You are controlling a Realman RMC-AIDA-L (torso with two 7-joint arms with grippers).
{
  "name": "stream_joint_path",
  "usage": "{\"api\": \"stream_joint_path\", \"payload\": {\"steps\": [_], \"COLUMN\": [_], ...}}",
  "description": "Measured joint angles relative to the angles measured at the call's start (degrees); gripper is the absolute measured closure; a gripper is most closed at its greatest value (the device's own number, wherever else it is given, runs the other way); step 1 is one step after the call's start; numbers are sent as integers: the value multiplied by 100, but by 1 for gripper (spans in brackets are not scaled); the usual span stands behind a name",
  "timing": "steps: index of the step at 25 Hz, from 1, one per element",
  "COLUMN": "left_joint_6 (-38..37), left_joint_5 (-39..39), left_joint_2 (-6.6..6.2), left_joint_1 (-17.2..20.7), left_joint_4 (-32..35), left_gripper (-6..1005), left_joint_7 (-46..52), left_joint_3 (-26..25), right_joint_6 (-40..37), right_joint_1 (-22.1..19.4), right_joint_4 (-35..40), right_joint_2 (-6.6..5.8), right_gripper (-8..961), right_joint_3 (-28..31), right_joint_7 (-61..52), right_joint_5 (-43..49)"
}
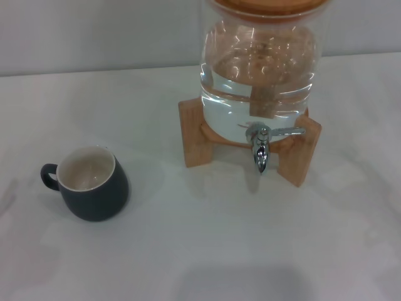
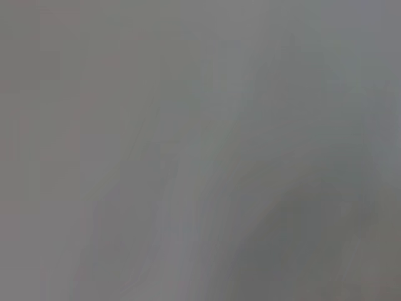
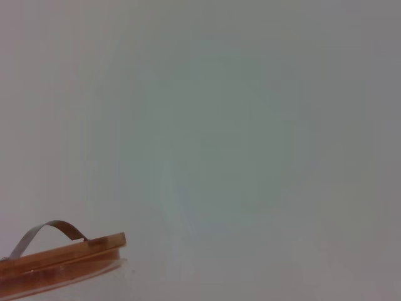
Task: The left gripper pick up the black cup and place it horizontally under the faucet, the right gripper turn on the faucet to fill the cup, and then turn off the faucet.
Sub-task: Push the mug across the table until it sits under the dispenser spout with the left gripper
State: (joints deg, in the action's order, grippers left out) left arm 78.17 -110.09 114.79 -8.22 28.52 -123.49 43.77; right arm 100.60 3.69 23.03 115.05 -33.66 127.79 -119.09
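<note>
The black cup has the loop handle [image 1: 45,177] sticking out on the side of the cup away from the faucet, and my left gripper needs to close on that handle.
The black cup [image 1: 93,184] stands upright on the white table at the left of the head view, cream inside, its loop handle pointing left. The chrome faucet [image 1: 261,145] juts from the front of the clear glass dispenser [image 1: 260,69], spout down, its thin lever pointing right. The cup sits well to the left of the spout, apart from it. Neither gripper shows in any view. The left wrist view holds only a blank grey surface. The right wrist view shows the dispenser's wooden lid [image 3: 59,260] with its metal handle.
The dispenser, partly filled with water, rests on a wooden stand [image 1: 302,160] at the back right. The white table [image 1: 200,251] spreads out in front, and a pale wall runs behind it.
</note>
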Motion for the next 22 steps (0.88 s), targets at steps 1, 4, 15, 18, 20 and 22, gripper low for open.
{"api": "stream_joint_path", "payload": {"steps": [1,4,15,18,20,22], "left_joint_6": [-3,-12,-67,-43,-39,-82], "left_joint_5": [-1,-3,159,473,658,717], "left_joint_2": [0,-9,-34,-25,-14,-3], "left_joint_1": [-13,-57,-67,10,91,128], "left_joint_4": [1,-15,-39,-13,12,-2], "left_gripper": [172,172,171,171,172,172], "left_joint_7": [0,4,8,6,3,-26], "left_joint_3": [-1,-5,-8,-4,-2,-2], "right_joint_6": [0,-5,-90,-136,-174,-206], "right_joint_1": [1,4,9,9,12,28], "right_joint_4": [0,0,0,2,17,33], "right_joint_2": [0,0,0,-8,-15,-17], "right_gripper": [189,189,189,189,189,189], "right_joint_3": [0,0,3,10,10,10], "right_joint_7": [0,1,0,-4,-10,-13], "right_joint_5": [0,0,0,-2,-10,-11]}}
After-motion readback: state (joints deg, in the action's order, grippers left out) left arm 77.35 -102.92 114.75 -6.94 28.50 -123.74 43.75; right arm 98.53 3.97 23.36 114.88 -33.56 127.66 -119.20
